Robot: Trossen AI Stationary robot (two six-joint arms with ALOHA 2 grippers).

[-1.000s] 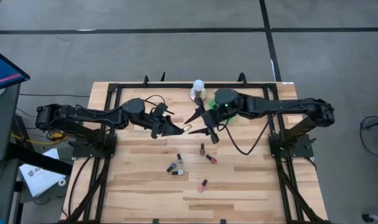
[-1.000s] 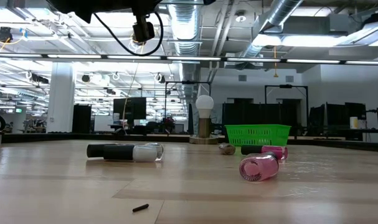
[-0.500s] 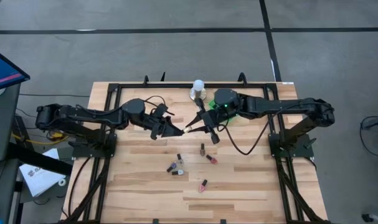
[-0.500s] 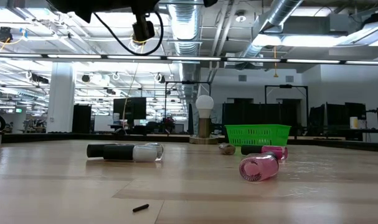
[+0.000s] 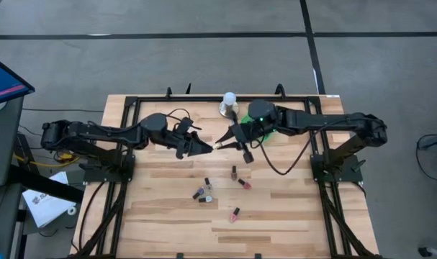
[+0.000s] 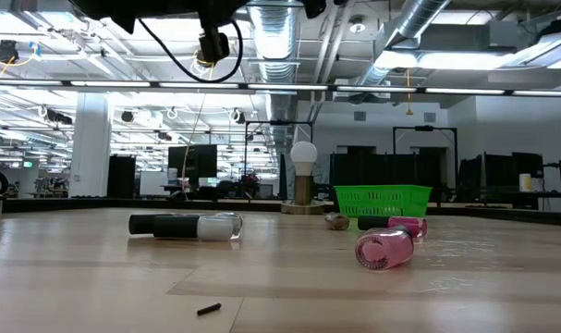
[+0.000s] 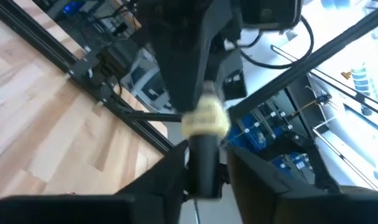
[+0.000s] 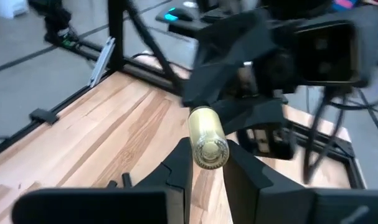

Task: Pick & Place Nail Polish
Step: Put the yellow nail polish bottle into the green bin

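Note:
My right gripper has the pale gold nail polish bottle. It will let go of it inside the green basket [image 5: 256, 126] near the white-domed object.
A small nail polish bottle [image 5: 217, 146] with a pale gold body and a dark cap is held in the air over the middle of the table, between both grippers. My left gripper [image 5: 208, 147] comes from the table's left and is part open around it. My right gripper [image 5: 224, 142] comes from the right and is shut on it. Several other bottles lie on their sides on the table nearer the front: a brown one [image 5: 234, 173], a pink one [image 5: 243, 184], a cluster of three [image 5: 201, 193] and another pink one [image 5: 235, 214]. My left gripper has the bottle's dark cap [image 7: 202, 163] between its two fingers, which lie roughly level and along the bottle, coming from the table's left. The bottle sticks out past the fingertips, clear of the table. My right gripper has the pale gold body [image 8: 207, 132] between its two fingers [image 8: 179, 167], coming roughly level from the table's right, along the bottle. The bottle's base [image 8: 209, 153] faces back between the fingers. The bottle is lifted clear.
A green basket [image 6: 382, 199] stands at the back right, partly under my right arm [image 5: 270, 134]. A white-domed object on a metal base [image 5: 229, 105] stands at the far edge. Black frame rails run along the table's sides. A pink bottle [image 6: 386, 248] lies near the front.
My right gripper, wide open a second ago, has drawn its fingers together around the bottle held out by my left gripper. The bottle has stayed in the air at the same place.

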